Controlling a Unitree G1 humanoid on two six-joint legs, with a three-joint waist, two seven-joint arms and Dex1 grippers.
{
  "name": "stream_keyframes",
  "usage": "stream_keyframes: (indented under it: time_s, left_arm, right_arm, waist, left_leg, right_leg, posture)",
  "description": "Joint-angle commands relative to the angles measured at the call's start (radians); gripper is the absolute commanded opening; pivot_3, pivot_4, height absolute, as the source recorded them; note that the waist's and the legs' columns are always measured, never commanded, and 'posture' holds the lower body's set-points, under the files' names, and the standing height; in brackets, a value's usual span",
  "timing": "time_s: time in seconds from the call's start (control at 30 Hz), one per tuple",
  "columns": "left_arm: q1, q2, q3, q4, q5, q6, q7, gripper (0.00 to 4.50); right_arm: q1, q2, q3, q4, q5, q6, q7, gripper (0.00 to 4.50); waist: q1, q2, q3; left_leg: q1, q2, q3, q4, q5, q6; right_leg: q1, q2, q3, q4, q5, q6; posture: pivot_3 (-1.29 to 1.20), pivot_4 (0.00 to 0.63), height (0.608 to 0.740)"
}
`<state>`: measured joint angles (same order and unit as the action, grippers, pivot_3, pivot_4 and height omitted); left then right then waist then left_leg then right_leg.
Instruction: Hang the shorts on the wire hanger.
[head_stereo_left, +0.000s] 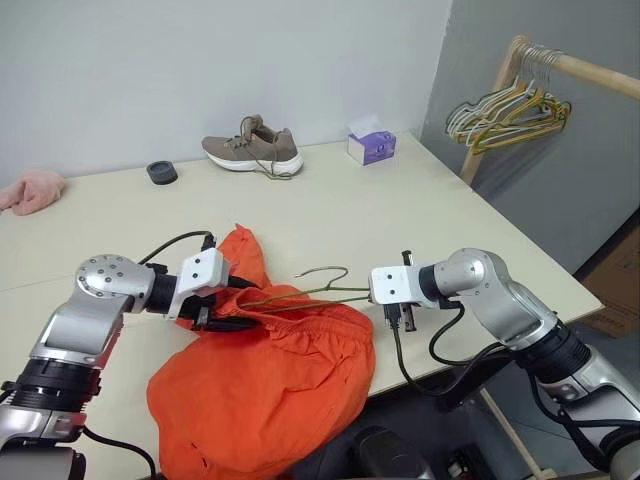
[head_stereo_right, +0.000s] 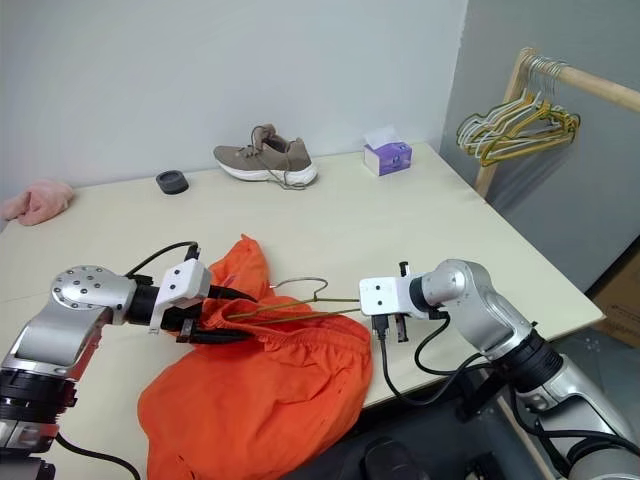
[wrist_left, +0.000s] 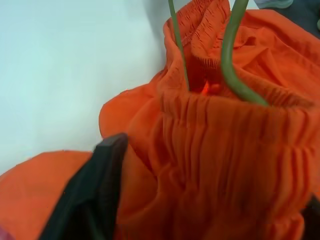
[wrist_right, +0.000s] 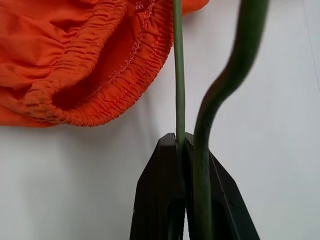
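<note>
My right gripper should open, as the hanger's end it holds sits outside the shorts' waistband, then take the waistband's loose corner (head_stereo_left: 366, 343) and stretch it over the hanger.
The bright orange shorts (head_stereo_left: 260, 390) lie bunched at the table's near edge and partly hang over it. The thin olive wire hanger (head_stereo_left: 320, 291) lies level above them, its hook (head_stereo_left: 335, 270) curving up. One end of the hanger runs into the gathered waistband (wrist_left: 225, 130). My right gripper (wrist_right: 180, 145) is shut on the hanger's wire at its right end, just right of the shorts. My left gripper (head_stereo_left: 222, 308) is at the left side of the waistband, pressed into the orange fabric where the wire enters it.
On the beige table (head_stereo_left: 400, 200) a brown shoe (head_stereo_left: 252, 147), a purple tissue box (head_stereo_left: 371, 147), a black round object (head_stereo_left: 162, 172) and a pink cloth (head_stereo_left: 30, 190) sit along the far side. A wooden rack with pale hangers (head_stereo_left: 510, 110) stands beyond the table's right edge.
</note>
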<state>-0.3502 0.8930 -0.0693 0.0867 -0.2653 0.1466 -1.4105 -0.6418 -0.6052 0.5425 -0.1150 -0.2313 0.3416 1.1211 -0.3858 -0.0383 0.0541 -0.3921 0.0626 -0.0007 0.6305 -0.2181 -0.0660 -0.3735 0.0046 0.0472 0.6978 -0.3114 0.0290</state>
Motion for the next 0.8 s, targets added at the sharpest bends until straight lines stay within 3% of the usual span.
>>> stream_keyframes:
  time_s: [0.03, 0.23, 0.43, 0.47, 0.5, 0.67, 0.8]
  left_arm:
    - [-0.015, -0.017, 0.003, -0.010, 0.001, -0.013, 0.020, 1.80]
    - [-0.014, -0.027, 0.000, -0.026, -0.015, 0.022, 0.016, 0.03]
    - [0.000, -0.017, 0.002, -0.029, -0.023, 0.041, -0.006, 0.03]
    - [0.002, -0.016, 0.003, -0.029, -0.023, 0.043, -0.008, 0.00]
    - [0.003, -0.014, 0.003, -0.028, -0.023, 0.043, -0.010, 0.00]
    - [0.011, -0.008, 0.008, -0.028, -0.020, 0.039, -0.014, 0.00]
    - [0.016, -0.013, 0.025, -0.020, -0.017, 0.030, 0.007, 0.00]
  right_arm:
    - [-0.031, 0.009, -0.029, -0.046, 0.014, -0.001, 0.010, 0.00]
    - [-0.033, 0.008, -0.024, -0.051, 0.013, -0.021, 0.022, 0.00]
    - [-0.022, -0.017, -0.025, -0.052, 0.018, -0.073, 0.054, 0.00]
    - [-0.018, -0.029, -0.032, -0.048, 0.019, -0.084, 0.059, 0.49]
    - [-0.016, -0.045, -0.041, -0.041, 0.019, -0.097, 0.065, 0.66]
    - [-0.001, -0.140, -0.102, -0.002, 0.021, -0.136, 0.059, 2.32]
    - [0.074, -0.232, -0.187, -0.022, 0.060, -0.026, 0.073, 3.71]
  waist:
    - [0.000, 0.000, 0.000]
    - [0.000, 0.000, 0.000]
    - [-0.001, 0.000, 0.000]
    - [-0.001, 0.000, 0.000]
    - [-0.001, 0.000, 0.000]
    - [-0.001, 0.000, 0.000]
    - [0.003, 0.000, 0.000]
  left_leg:
    - [0.000, 0.000, 0.000, 0.000, 0.000, 0.000]
    - [0.000, 0.000, 0.000, 0.000, 0.000, 0.000]
    - [0.000, 0.000, 0.000, 0.000, 0.000, 0.000]
    - [0.000, 0.000, 0.000, 0.000, 0.000, 0.000]
    - [0.000, 0.000, 0.000, 0.000, 0.000, 0.000]
    - [0.000, 0.000, 0.000, 0.000, 0.000, 0.000]
    - [0.000, 0.000, 0.000, 0.000, 0.000, 0.000]
  right_leg:
    - [0.000, 0.000, 0.000, 0.000, 0.000, 0.000]
    - [0.000, 0.000, 0.000, 0.000, 0.000, 0.000]
    - [0.000, 0.000, 0.000, 0.000, 0.000, 0.000]
    - [0.000, 0.000, 0.000, 0.000, 0.000, 0.000]
    - [0.000, 0.000, 0.000, 0.000, 0.000, 0.000]
    - [0.000, 0.000, 0.000, 0.000, 0.000, 0.000]
    - [0.000, 0.000, 0.000, 0.000, 0.000, 0.000]
  posture:
    - [-0.33, 0.000, 0.740]
    - [-0.34, 0.000, 0.740]
    - [-0.34, 0.000, 0.740]
    - [-0.34, 0.000, 0.740]
    - [-0.34, 0.000, 0.740]
    - [-0.34, 0.000, 0.740]
    - [-0.33, 0.000, 0.740]
